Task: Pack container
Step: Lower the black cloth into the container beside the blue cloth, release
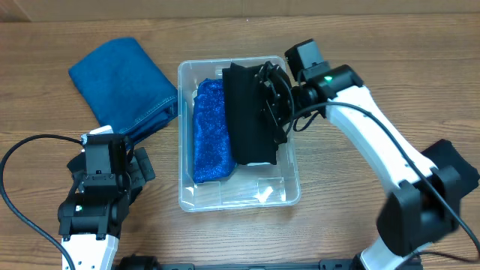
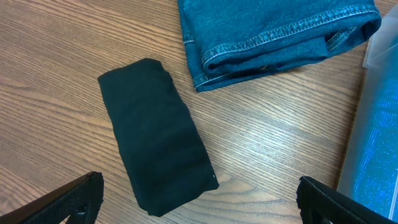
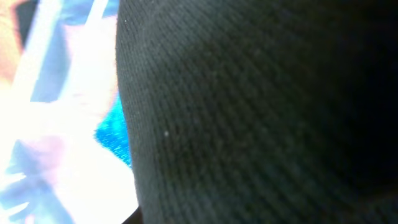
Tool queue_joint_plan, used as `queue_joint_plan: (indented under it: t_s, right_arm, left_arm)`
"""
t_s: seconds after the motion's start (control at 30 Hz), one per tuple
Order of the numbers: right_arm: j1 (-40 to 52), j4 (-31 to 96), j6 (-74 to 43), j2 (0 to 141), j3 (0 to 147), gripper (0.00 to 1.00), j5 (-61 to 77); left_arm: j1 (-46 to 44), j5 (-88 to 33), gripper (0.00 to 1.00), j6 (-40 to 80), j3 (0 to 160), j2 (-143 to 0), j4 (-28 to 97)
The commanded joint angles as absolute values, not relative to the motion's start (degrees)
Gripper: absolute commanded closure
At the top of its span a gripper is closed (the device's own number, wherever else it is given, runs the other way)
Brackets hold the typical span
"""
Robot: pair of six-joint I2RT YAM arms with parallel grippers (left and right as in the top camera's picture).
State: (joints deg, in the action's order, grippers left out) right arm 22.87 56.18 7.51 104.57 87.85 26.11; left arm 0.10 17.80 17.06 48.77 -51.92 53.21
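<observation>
I should open my right gripper, pinch the black cloth's upper side (image 1: 250, 124) and settle it flat beside the blue cloth, because the folded black cloth stands tilted in the container.
The clear container (image 1: 225, 193) sits mid-table; its wall shows at the right edge of the left wrist view (image 2: 380, 118). A glittery blue cloth (image 1: 210, 135) lies in its left half. My right gripper (image 1: 274, 101) is over the container's right side, shut on a folded black cloth (image 1: 247, 120) that stands tilted inside. This cloth fills the right wrist view (image 3: 261, 112) and hides the fingers. My left gripper (image 2: 199, 186) is open and empty above a second folded black cloth (image 2: 155, 137) on the table. In the overhead view the left arm (image 1: 101, 169) hides that cloth.
Folded blue jeans (image 1: 124, 79) lie on the wooden table left of the container and also show in the left wrist view (image 2: 273, 31). White glare shows on the container's bottom at the near end. The blue cloth shows in the right wrist view (image 3: 112, 134).
</observation>
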Motion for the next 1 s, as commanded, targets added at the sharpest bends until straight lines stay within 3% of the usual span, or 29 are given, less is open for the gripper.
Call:
queue_joint_plan:
  t_s: [0.0, 0.03, 0.1, 0.13, 0.17, 0.5, 0.73, 0.77, 0.83, 0.97]
  right_arm:
    - [22.9, 54.3, 7.9, 105.9, 88.9, 0.89, 20.5]
    - [22.9, 54.1, 7.9, 106.4, 88.9, 0.80, 17.5]
    - [22.9, 54.1, 7.9, 106.5, 88.9, 0.74, 13.8]
    - [22.9, 54.0, 7.9, 106.5, 88.9, 0.51, 12.0]
    - [22.9, 54.1, 7.9, 106.5, 88.9, 0.41, 11.2]
    - [25.2, 54.8, 6.8, 105.7, 91.2, 0.00, 9.4]
    - [25.2, 59.7, 5.4, 101.9, 101.4, 0.00, 9.8]
    - [25.2, 59.3, 5.4, 101.8, 101.4, 0.07, 10.5]
    - [25.2, 59.2, 5.3, 102.5, 101.1, 0.46, 10.6]
    - [25.2, 57.9, 4.4, 105.4, 97.8, 0.50, 10.8]
  left_arm:
    - [0.4, 18.0, 0.00, 18.2, 49.7, -51.9, 53.3]
    - [0.4, 18.0, 0.00, 18.2, 49.7, -51.9, 53.3]
    - [0.4, 18.0, 0.00, 18.2, 49.7, -51.9, 53.3]
    - [0.4, 18.0, 0.00, 18.2, 49.7, -51.9, 53.3]
    - [0.4, 18.0, 0.00, 18.2, 49.7, -51.9, 53.3]
    - [0.4, 18.0, 0.00, 18.2, 49.7, -51.9, 53.4]
    - [0.4, 18.0, 0.00, 18.2, 49.7, -51.9, 53.3]
    - [0.4, 18.0, 0.00, 18.2, 49.7, -51.9, 53.4]
    - [0.4, 18.0, 0.00, 18.2, 49.7, -51.9, 53.4]
    - [0.4, 18.0, 0.00, 18.3, 49.7, -51.9, 53.3]
